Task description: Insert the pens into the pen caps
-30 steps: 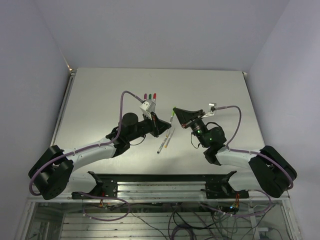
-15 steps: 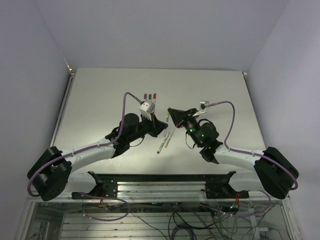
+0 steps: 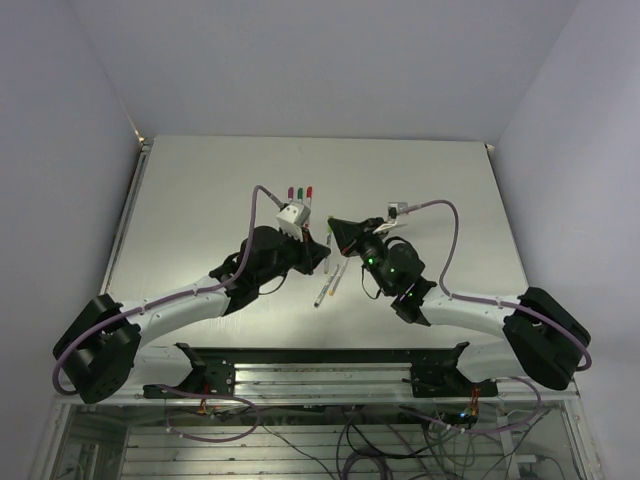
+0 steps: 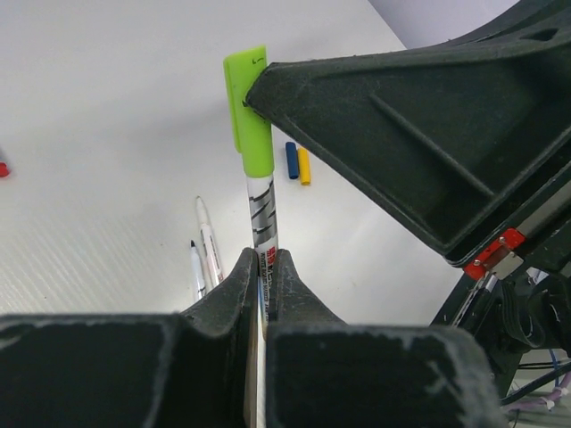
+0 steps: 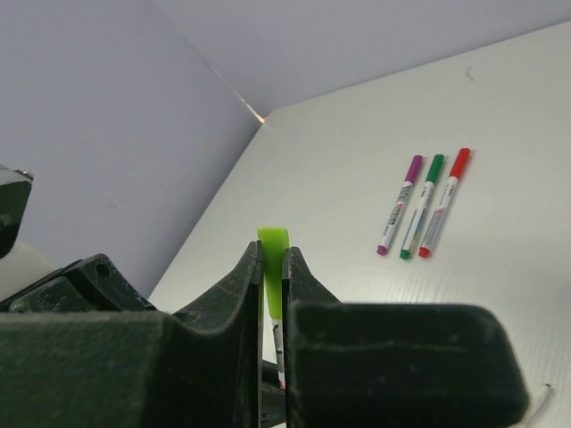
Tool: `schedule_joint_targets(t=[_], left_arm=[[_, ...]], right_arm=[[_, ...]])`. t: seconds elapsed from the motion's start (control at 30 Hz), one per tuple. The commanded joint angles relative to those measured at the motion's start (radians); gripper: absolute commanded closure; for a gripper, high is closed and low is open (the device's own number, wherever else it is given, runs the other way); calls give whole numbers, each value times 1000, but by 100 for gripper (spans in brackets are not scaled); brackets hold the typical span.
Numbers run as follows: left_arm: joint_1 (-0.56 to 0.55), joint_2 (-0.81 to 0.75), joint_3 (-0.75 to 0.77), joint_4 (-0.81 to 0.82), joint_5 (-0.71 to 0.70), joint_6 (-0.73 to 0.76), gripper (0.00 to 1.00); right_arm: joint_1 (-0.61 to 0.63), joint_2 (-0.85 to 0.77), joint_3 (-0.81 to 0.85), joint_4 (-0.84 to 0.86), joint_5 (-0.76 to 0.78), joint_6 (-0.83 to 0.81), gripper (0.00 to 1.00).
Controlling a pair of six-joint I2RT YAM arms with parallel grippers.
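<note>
The left gripper needs to release the lime-green capped pen on the table [image 3: 319, 205] next to the red capped pen, parallel to it.
My left gripper [image 4: 261, 259] is shut on a whitish pen [image 4: 260, 218] and holds it upright above the table. A lime-green cap [image 4: 252, 116] sits on the pen's upper end. My right gripper [image 5: 272, 254] is shut on that cap [image 5: 273, 267], with the pen barrel [image 5: 277, 343] showing below it. In the top view the two grippers, left [image 3: 322, 257] and right [image 3: 336, 230], meet at mid-table. Two uncapped pens [image 4: 206, 241] lie on the table below. A dark blue cap [image 4: 292, 160] and a yellow cap [image 4: 304, 166] lie side by side beyond them.
Three capped pens, magenta [image 5: 401, 205], green [image 5: 422, 205] and red [image 5: 443, 201], lie side by side at the back of the table [image 3: 200, 190]; they also show in the top view [image 3: 299, 192]. The two loose pens [image 3: 331, 280] lie just in front of the grippers.
My right gripper has moved left with the green cap, which was already on the pen in my left gripper. The left gripper has shifted slightly left too.
</note>
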Motion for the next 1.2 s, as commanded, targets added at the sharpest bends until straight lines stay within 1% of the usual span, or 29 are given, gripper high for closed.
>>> schedule_joint_targets(t=[0.0,0.07,0.1,0.17,0.3,0.37,0.4,0.5,0.63,0.8,0.93,1.07,1.17], left_arm=[[22,-60,87,274,-120,17,93],[23,-60,69,261,-132,16,93],[23,-59,61,254,-137,15,93],[23,-54,42,248,-148,13,93],[23,-24,24,211,-170,13,93],[23,-4,20,192,-187,14,93],[23,8,23,176,-200,15,93],[24,62,52,125,-232,34,93],[31,167,153,39,-280,77,93],[45,343,310,-48,-309,127,93],[70,508,481,-175,-308,138,93],[92,647,605,-242,-295,141,93],[113,722,695,-303,-297,141,93]], right_arm=[[55,-8,-6,-266,-28,-17,100],[53,-42,26,-310,27,-44,100],[53,-61,45,-333,60,-60,98],[54,-103,80,-370,117,-96,89],[52,-203,117,-407,207,-148,61],[53,-277,99,-405,240,-155,52],[53,-312,83,-402,253,-152,51],[52,-408,35,-420,291,-141,49],[53,-489,15,-531,335,-123,49],[53,-537,20,-657,351,-129,48],[53,-570,38,-754,391,-109,48],[52,-604,36,-810,421,-84,48],[53,-622,28,-838,434,-68,48]])
